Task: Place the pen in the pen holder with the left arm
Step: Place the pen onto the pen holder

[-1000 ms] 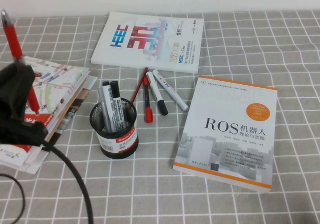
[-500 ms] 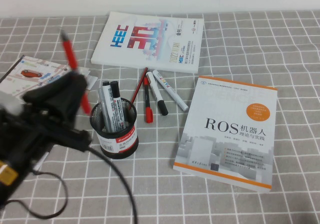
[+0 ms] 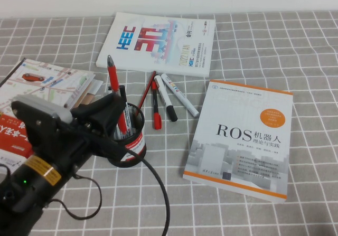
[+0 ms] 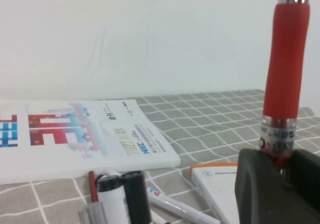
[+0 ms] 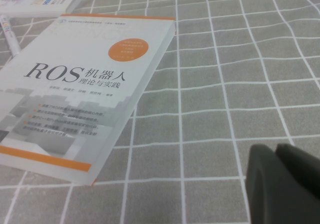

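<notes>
Next, my left gripper sets the pen down for me in the pen holder [image 3: 135, 115], against the rim that faces the ROS book.
The pen [image 3: 113, 82] has a red barrel and stands nearly upright, silvery end up. My left gripper [image 3: 117, 112] is shut on its lower half, right over the pen holder [image 3: 133, 149], a black mesh cup with a red-and-white label. The pen's lower end is still above the cup's mouth, with markers standing there. In the left wrist view the pen [image 4: 286, 68] rises from between the black fingers of the left gripper [image 4: 278, 160]. My right gripper [image 5: 280, 184] hangs shut over bare grey checked cloth, beside the ROS book, and its tip just shows in the high view's bottom right corner.
A white HEC book [image 3: 158, 43] lies at the back. The ROS book [image 3: 243, 135] lies to the right of the cup. Loose markers [image 3: 165, 101] lie between cup and books. Magazines [image 3: 47, 85] are stacked at the left. The left arm's cable [image 3: 158, 194] trails forward.
My left arm has swung from the table's left edge to the right with the pen in its grip. The pen now stands over the cup and has come lower.
</notes>
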Tool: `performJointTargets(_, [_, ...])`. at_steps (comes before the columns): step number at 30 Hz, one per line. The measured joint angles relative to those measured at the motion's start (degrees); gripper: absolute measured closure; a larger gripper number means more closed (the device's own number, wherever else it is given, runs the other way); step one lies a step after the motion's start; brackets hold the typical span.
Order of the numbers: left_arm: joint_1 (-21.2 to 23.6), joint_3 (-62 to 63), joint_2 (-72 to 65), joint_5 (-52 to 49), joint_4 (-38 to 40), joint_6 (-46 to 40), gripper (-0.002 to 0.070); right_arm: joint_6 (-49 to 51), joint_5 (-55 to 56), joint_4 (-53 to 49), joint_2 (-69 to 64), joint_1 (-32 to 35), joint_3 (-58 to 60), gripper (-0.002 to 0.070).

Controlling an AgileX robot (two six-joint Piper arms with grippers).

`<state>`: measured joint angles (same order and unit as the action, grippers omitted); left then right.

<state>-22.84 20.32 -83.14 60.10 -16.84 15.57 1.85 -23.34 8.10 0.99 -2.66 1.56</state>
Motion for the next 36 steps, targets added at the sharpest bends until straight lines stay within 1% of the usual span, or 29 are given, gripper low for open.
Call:
performJointTargets(13, [0.0,4.6,-6.7,0.0,0.4,-1.7,0.0606,0.0,0.0,0.0,0.0,0.0,0.0,0.0691])
performJointTargets(32, [0.0,5.3,-10.4,-3.3,0.5,-2.1,0.0606,0.0,0.0,0.0,0.0,0.0,0.0,0.0691])
performJointTargets(36, [0.0,5.3,-10.4,-5.5,0.5,-2.1,0.0579,0.0,0.0,0.0,0.0,0.0,0.0,0.0692])
